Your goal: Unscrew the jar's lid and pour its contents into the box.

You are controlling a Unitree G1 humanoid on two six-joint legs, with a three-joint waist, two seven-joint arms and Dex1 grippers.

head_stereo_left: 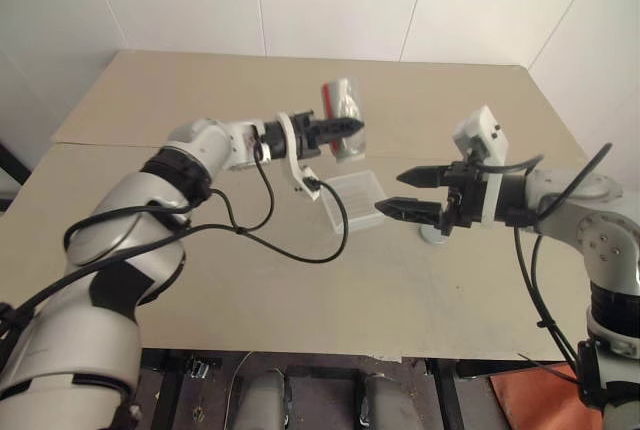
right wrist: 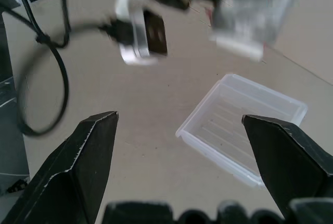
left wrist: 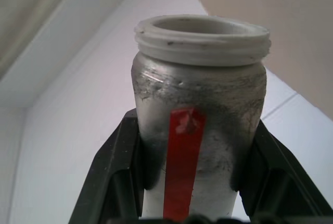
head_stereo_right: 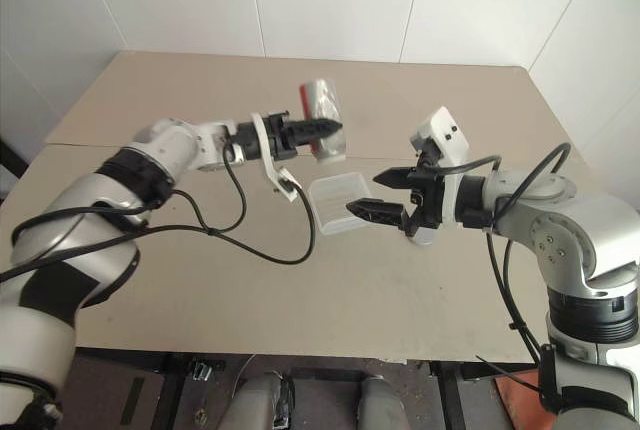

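The robot's left gripper will stand the jar on the table (head_stereo_left: 281, 208) beside the clear box, under the black cable loop.
My left gripper (head_stereo_left: 350, 128) is shut on the jar (head_stereo_left: 342, 115) and holds it in the air, tipped over, above the far edge of the box (head_stereo_left: 357, 196). The jar (left wrist: 197, 104) is silvery with a red stripe. Its threaded mouth is open and bare, and I cannot see the contents. The clear box (right wrist: 244, 125) lies flat on the table. Just right of it hovers my right gripper (head_stereo_left: 392, 193), open with nothing between its fingers. A round light-grey lid (head_stereo_left: 432, 235) lies on the table under that hand, partly hidden.
The beige table (head_stereo_left: 200, 300) has a seam across its left half and a white wall behind it. A black cable (head_stereo_left: 300, 250) loops down from my left wrist over the table left of the box. The table's front edge runs just below both arms.
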